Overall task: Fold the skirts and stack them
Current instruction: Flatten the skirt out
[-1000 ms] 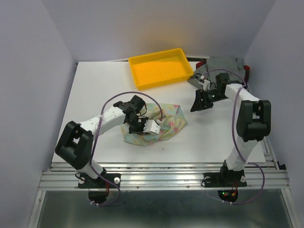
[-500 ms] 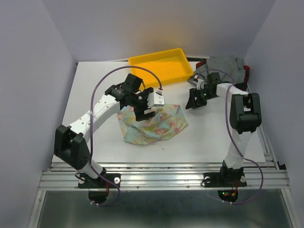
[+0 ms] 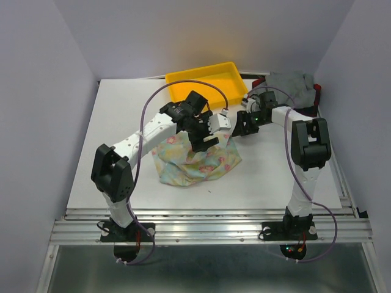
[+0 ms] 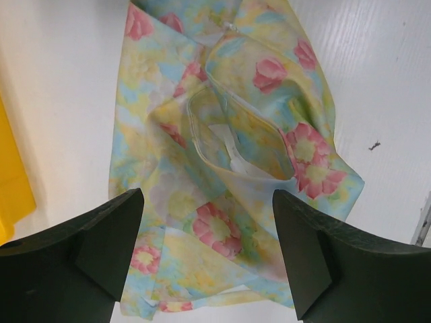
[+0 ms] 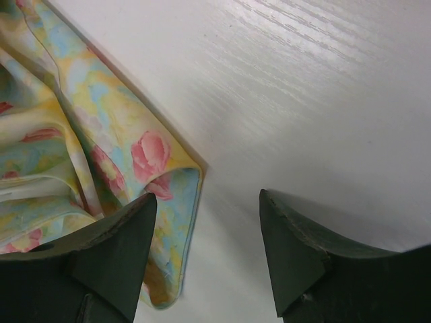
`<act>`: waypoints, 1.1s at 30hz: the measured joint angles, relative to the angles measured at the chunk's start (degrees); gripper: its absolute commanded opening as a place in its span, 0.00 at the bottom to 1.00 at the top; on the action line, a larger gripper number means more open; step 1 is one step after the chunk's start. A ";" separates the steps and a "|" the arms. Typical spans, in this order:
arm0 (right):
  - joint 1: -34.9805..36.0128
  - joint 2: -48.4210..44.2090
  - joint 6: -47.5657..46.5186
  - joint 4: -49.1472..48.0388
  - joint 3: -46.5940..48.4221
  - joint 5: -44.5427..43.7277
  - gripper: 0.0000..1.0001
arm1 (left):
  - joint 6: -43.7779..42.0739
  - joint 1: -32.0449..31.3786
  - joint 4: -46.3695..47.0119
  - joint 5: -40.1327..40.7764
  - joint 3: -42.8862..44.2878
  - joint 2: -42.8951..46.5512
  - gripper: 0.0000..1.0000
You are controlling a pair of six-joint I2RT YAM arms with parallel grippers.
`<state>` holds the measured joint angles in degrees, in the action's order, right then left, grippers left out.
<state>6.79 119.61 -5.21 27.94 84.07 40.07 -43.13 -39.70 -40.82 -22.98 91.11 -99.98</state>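
Observation:
The floral skirt's opening is bunched among its folds, so the robot's left gripper will pinch the opening's edge (image 4: 291, 165) and pull it toward the yellow tray before folding.
The pastel floral skirt (image 3: 194, 163) lies crumpled on the white table, left of centre. My left gripper (image 3: 204, 141) hovers above its far part, jaws wide open and empty. In the left wrist view the floral skirt (image 4: 229, 155) fills the space below the left gripper (image 4: 207, 196), waistband opening facing up. My right gripper (image 3: 242, 128) is open at the skirt's far right corner. In the right wrist view that skirt corner (image 5: 87, 141) lies beside the left finger of the right gripper (image 5: 207, 198), with bare table between the jaws. The grey skirt (image 3: 290, 82) sits on the red plaid skirt (image 3: 317, 93) at the back right.
A yellow plastic tray (image 3: 201, 69) stands at the back centre, just behind the left arm; the tray's edge (image 4: 13, 182) shows in the left wrist view. Purple cables loop over both arms. The table's front edge runs along the metal rails (image 3: 208, 223).
The left gripper opened, let go of the floral skirt, and rose and swung toward the back right over it. The right gripper moved left to the skirt's right corner.

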 measured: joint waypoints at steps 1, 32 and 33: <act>0.00 0.00 0.17 -0.09 0.00 -0.09 0.68 | 0.61 -0.11 -1.09 1.18 0.00 -0.26 0.88; -0.28 -5.95 1.68 -0.39 -0.66 -9.75 0.76 | 20.24 -8.09 2.27 20.04 -1.07 -1.31 0.68; -0.33 -6.03 1.60 -0.39 -0.66 -9.75 0.76 | 20.33 -8.09 2.16 19.71 -1.05 -1.09 0.75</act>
<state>6.46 113.58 -3.62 27.55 83.42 30.33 -22.81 -47.79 -38.65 -3.27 90.06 -101.08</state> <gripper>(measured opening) 0.757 0.586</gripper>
